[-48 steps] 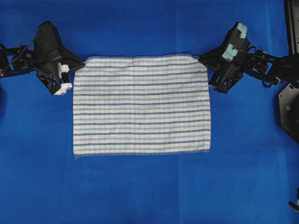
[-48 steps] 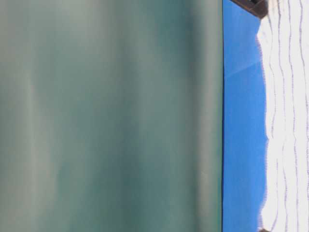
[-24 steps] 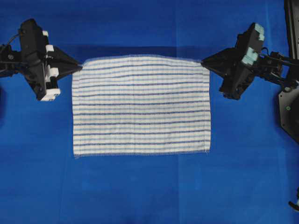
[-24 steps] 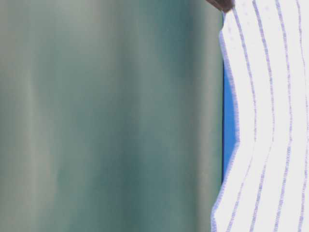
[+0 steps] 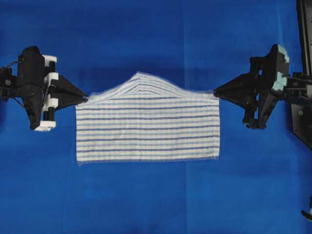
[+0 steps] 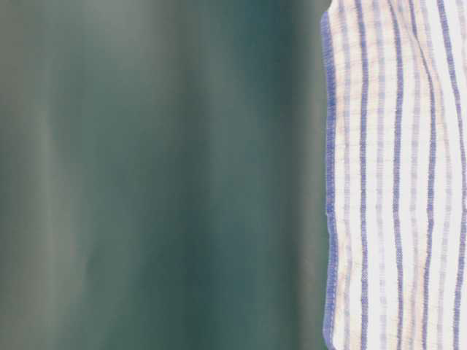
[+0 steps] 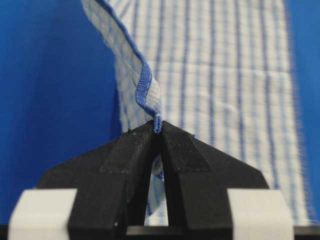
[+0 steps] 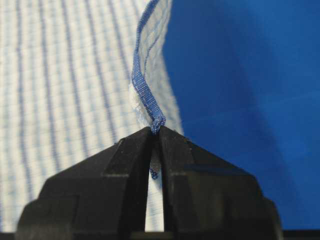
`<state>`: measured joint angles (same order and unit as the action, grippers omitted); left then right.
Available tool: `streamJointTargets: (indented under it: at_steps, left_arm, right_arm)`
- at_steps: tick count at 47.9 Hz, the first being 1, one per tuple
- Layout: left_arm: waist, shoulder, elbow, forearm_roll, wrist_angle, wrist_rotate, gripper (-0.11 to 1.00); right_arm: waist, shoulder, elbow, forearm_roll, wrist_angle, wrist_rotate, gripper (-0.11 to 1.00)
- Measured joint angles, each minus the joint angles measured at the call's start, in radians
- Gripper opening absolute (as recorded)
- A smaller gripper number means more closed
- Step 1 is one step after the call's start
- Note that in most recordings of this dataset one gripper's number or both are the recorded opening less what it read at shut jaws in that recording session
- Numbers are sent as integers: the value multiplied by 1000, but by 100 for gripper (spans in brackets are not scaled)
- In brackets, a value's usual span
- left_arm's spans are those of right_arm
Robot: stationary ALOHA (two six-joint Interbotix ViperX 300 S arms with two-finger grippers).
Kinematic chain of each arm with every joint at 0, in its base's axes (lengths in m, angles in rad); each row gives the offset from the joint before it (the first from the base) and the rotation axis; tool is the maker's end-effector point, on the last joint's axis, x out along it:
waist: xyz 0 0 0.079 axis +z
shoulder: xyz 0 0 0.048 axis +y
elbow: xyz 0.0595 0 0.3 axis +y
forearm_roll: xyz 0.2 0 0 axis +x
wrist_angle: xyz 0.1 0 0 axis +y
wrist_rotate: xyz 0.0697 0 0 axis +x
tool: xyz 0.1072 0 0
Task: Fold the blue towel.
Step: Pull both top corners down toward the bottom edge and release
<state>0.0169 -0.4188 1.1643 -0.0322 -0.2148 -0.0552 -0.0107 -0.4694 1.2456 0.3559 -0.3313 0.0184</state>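
Note:
Next, I let go of the blue towel's far corner, now held above the blue sheet, with my right gripper on top of the towel's near corner on the same side (image 5: 216, 157).
The blue towel (image 5: 146, 131), a cream cloth with thin blue stripes, lies with its near half flat on the blue sheet. Its far edge is lifted and bulges up in the middle. My left gripper (image 5: 86, 96) is shut on the towel's far left corner. In the left wrist view that gripper (image 7: 157, 126) pinches the blue hem (image 7: 145, 90) at its tips. My right gripper (image 5: 214, 91) is shut on the far right corner, where the right wrist view shows this gripper (image 8: 156, 127) clamping the hem (image 8: 142, 90). The table-level view shows the raised towel (image 6: 398, 175) close up.
A plain blue sheet (image 5: 146, 195) covers the whole table. A black arm base (image 5: 302, 117) stands at the right edge. A blurred green surface (image 6: 160, 175) fills most of the table-level view.
Both grippers have risen and moved toward the near side with the far corners held. The far edge has lifted off the sheet and come forward over the towel, bulging in the middle.

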Motion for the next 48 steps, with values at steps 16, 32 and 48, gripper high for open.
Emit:
streamJointTargets:
  at_steps: [16, 32, 48]
  left_arm:
    - [-107, 28, 6, 0, -2, -46, 4]
    - [-210, 120, 3, 0, -20, -107, 4]
    - [-265, 149, -9, 0, -26, -155, 4]
  right_arm:
    - [158, 115, -34, 110, -2, 0, -1]
    - [256, 236, -72, 198, 0, 0, -1]
    - [379, 253, -78, 290, -12, 0, -1]
